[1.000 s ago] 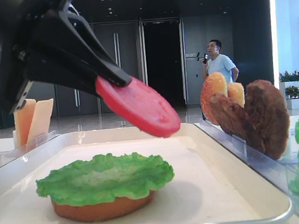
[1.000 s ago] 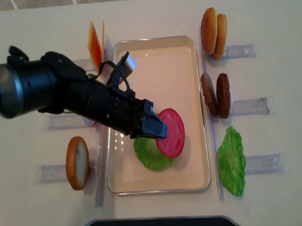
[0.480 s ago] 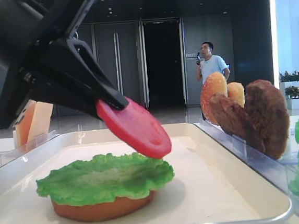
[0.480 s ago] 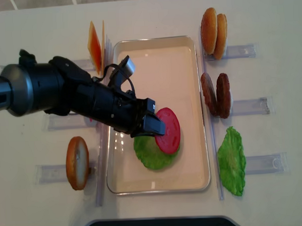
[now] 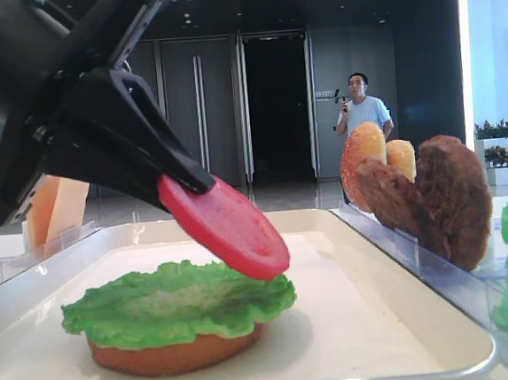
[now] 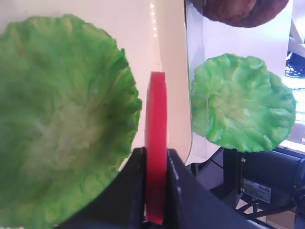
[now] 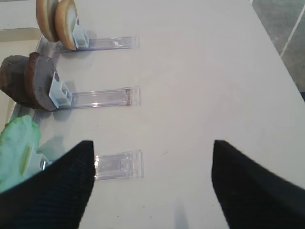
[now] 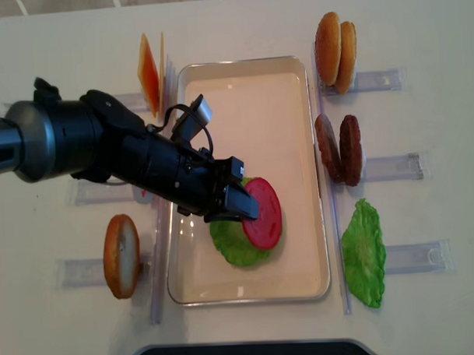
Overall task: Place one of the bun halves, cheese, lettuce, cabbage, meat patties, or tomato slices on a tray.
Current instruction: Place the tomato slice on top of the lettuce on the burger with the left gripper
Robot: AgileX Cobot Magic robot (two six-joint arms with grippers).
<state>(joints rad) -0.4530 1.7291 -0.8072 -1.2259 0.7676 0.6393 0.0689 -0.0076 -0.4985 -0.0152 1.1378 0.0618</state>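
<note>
The robot's left gripper will release the red tomato slice on the middle of the green lettuce inside the white tray (image 8: 241, 222) (image 6: 57, 128).
My left gripper (image 8: 242, 204) is shut on a red tomato slice (image 8: 263, 213), pinching its edge between both fingers (image 6: 136, 167). The slice (image 5: 226, 228) hangs tilted, its low edge at the right side of the green lettuce (image 5: 175, 302); I cannot tell if they touch. That lettuce lies on a bun half (image 5: 171, 355) inside the white tray (image 8: 250, 107). In the left wrist view the tomato slice (image 6: 156, 143) stands edge-on beside the lettuce (image 6: 62, 119). My right gripper (image 7: 151, 145) is open over bare table, right of the tray, with nothing between its fingers.
Clear holders flank the tray. On the right stand two bun halves (image 8: 335, 42), two meat patties (image 8: 339, 150) and a second lettuce leaf (image 8: 364, 251). On the left are cheese slices (image 8: 149, 67) and a bun half (image 8: 121, 255). A man (image 5: 363, 114) stands far behind.
The left gripper has carried the tomato slice almost straight down, from higher above the lettuce's right edge. The slice tilts more steeply now.
</note>
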